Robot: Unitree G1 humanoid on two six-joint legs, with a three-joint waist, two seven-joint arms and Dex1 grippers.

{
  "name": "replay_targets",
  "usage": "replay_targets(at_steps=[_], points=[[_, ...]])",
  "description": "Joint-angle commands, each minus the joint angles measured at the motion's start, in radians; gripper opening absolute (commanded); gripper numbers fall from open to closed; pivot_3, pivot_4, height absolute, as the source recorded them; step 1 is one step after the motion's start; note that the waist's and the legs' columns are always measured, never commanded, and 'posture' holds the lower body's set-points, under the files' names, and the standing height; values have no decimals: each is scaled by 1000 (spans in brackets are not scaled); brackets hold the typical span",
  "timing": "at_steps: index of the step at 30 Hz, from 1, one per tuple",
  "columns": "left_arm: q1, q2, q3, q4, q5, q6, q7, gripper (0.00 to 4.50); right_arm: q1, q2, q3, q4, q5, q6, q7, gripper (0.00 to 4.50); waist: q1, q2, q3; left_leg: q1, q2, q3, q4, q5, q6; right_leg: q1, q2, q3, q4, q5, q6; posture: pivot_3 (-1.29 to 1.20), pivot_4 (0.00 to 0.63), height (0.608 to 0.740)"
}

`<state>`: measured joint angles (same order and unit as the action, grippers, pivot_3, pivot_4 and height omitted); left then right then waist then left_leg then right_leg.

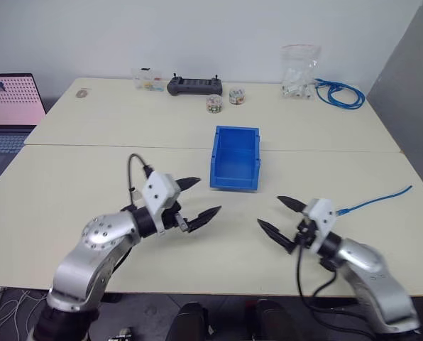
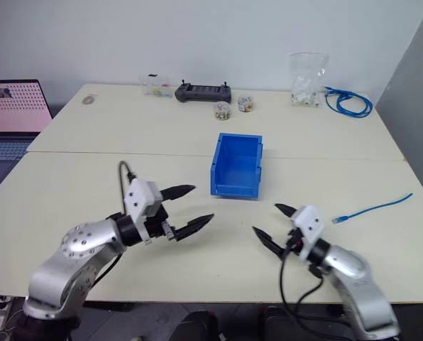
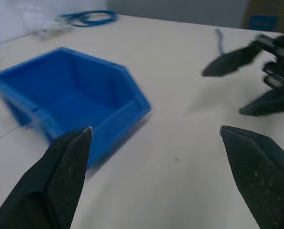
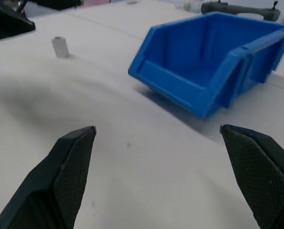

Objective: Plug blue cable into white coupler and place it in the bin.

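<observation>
The thin blue cable is next, so my right gripper needs to go to it and close on the ribbed sleeve (image 1: 343, 211) just behind its clear plug.
The blue bin (image 1: 234, 177) stands empty at the table's middle. To the right of it the thin blue cable (image 1: 376, 199) lies nearly straight, its clear plug end nearest my right gripper. The tiny white coupler (image 4: 59, 46) stands upright on the table close to a finger (image 4: 8, 24) of my left gripper. That left gripper (image 1: 208, 197) hovers open and empty, near and to the left of the bin. My right gripper (image 1: 270, 211) is also open and empty, near and to the right of the bin, left of the cable's plug. The two grippers point toward each other.
Along the far edge sit a black controller (image 1: 194, 86), two small jars (image 1: 213, 104), a small clear box (image 1: 149, 79), a clear bag of white parts (image 1: 299, 71) and a coiled blue cable (image 1: 339, 92). A laptop (image 1: 9, 106) stands at the left.
</observation>
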<state>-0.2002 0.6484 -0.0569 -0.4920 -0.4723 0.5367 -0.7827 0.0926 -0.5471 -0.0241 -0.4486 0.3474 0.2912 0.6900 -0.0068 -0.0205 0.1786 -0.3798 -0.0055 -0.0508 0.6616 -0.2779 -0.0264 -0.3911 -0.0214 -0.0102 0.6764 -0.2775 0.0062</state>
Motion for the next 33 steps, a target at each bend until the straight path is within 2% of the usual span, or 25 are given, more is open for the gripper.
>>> replay_targets(at_steps=[1, 5, 8, 10, 13, 21, 25, 27, 33], points=[[-66, 23, -80, -16, -19, 38, -84, 4500, 20, -159, -148, -23, 62, 27, 123, 4423, -1, 0, 1, 0, 0, 0, 0, 0, 0, 0, 0, 0, 0, 0, 0, 0, 150, 740], [-96, 6, -149, 27, 28, 7, -114, 4500, 7, -324, -201, 108, 20, -16, 245, 4423, -2, 0, 2, 1, 0, 0, 0, 0, 0, 1, 1, 0, 0, 0, 0, 0, 150, 740], [-110, -17, -198, 76, 83, -54, -127, 4500, -55, -446, -161, 289, -84, -95, 322, 4423, -2, -1, 2, 2, 1, 0, 0, 0, 0, 2, 1, 0, 0, 0, 0, 0, 150, 740], [-115, -30, -216, 98, 108, -80, -130, 4500, -110, -483, -120, 393, -127, -152, 365, 4423, -2, -1, 3, 2, 0, 1, 0, 0, 0, 2, 1, 1, 0, 0, 0, 0, 150, 740], [-125, -51, -243, 119, 143, -109, -132, 4500, -243, -504, -37, 563, -186, -237, 442, 4423, -3, -1, 4, 2, 1, 1, 1, 0, 0, 2, 1, 1, 0, 0, 0, 0, 150, 740], [-162, -87, -275, 96, 175, -86, -123, 4500, -592, -475, 143, 946, -322, -370, 605, 4423, -3, 1, 6, 2, 0, 1, 1, 0, 0, 2, 1, 1, 0, 3, -4, 0, 150, 740], [-172, -90, -272, 81, 175, -68, -122, 4500, -716, -450, 207, 1097, -376, -390, 676, 3682, -1, 1, 6, 2, 0, 1, 1, 0, 0, 2, 0, 1, 0, 3, -5, 0, 150, 740], [-176, -89, -267, 74, 170, -56, -122, 4500, -756, -438, 228, 1144, -390, -384, 710, 3159, -1, 1, 6, 1, 0, 1, 1, 0, 0, 2, 0, 0, 0, 3, -5, 0, 150, 740], [-186, -86, -253, 54, 157, -19, -123, 4500, -802, -418, 258, 1216, -428, -445, 751, 1718, 0, 1, 6, 1, 0, 1, 1, 0, 0, 2, -1, 0, 1, 3, -5, 0, 150, 740]])
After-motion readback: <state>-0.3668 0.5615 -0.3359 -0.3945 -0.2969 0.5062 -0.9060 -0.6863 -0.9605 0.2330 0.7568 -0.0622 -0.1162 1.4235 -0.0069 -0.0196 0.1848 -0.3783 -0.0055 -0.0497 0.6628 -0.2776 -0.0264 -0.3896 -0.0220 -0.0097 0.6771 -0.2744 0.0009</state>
